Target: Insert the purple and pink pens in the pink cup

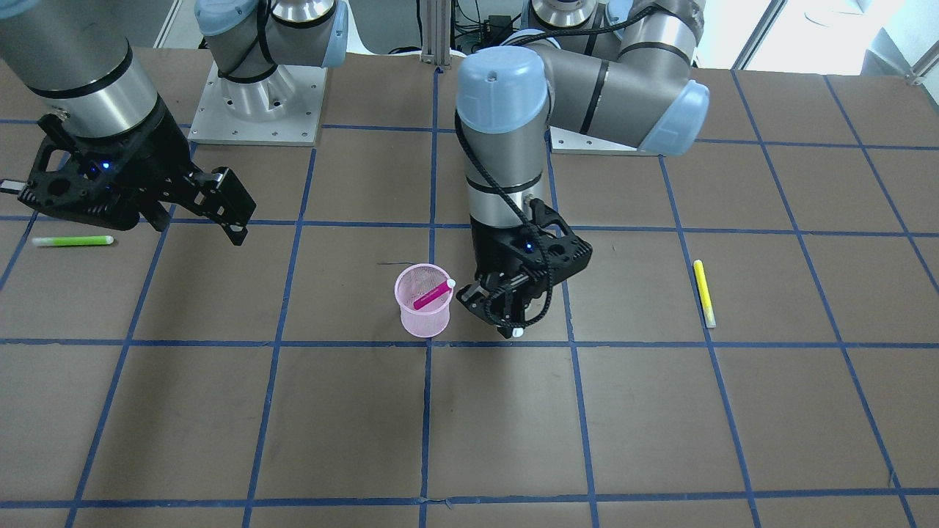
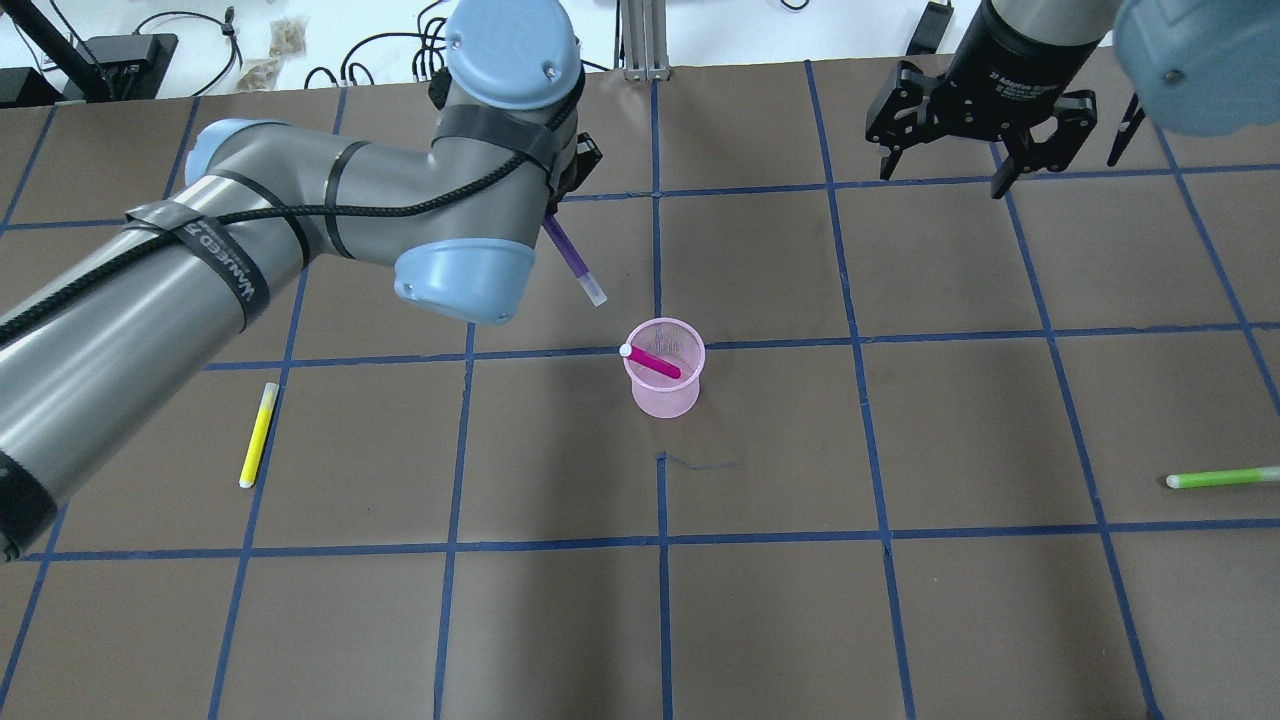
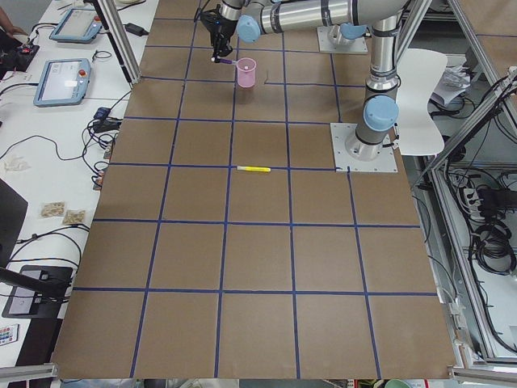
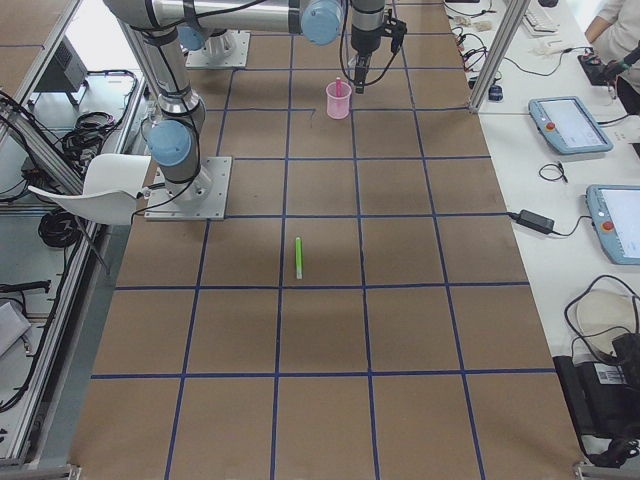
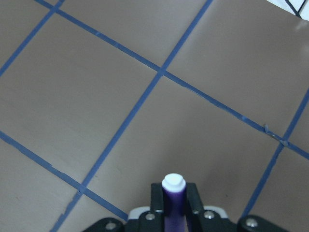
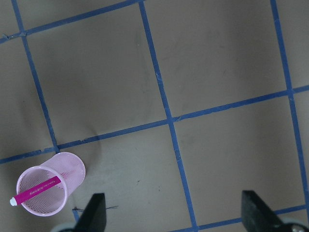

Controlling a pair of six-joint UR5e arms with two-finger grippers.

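Note:
Next, my left gripper lets go of the purple pen in the pink cup's opening (image 1: pixel 431 301), where it is to sit beside the pink pen.
The pink mesh cup (image 2: pixel 664 378) stands upright near the table's middle, with the pink pen (image 2: pixel 651 362) leaning inside it; both also show in the front view (image 1: pixel 423 301) and the right wrist view (image 6: pixel 44 189). My left gripper (image 1: pixel 506 312) is shut on the purple pen (image 2: pixel 574 256), held tilted above the table just beside the cup. The pen's white tip (image 5: pixel 173 182) shows between the fingers (image 5: pixel 156 195) in the left wrist view. My right gripper (image 2: pixel 945 172) is open and empty, high over the far right of the table.
A yellow pen (image 2: pixel 257 435) lies on the table at the robot's left. A green pen (image 2: pixel 1222 477) lies at its right. Blue tape lines grid the brown tabletop (image 2: pixel 900 600).

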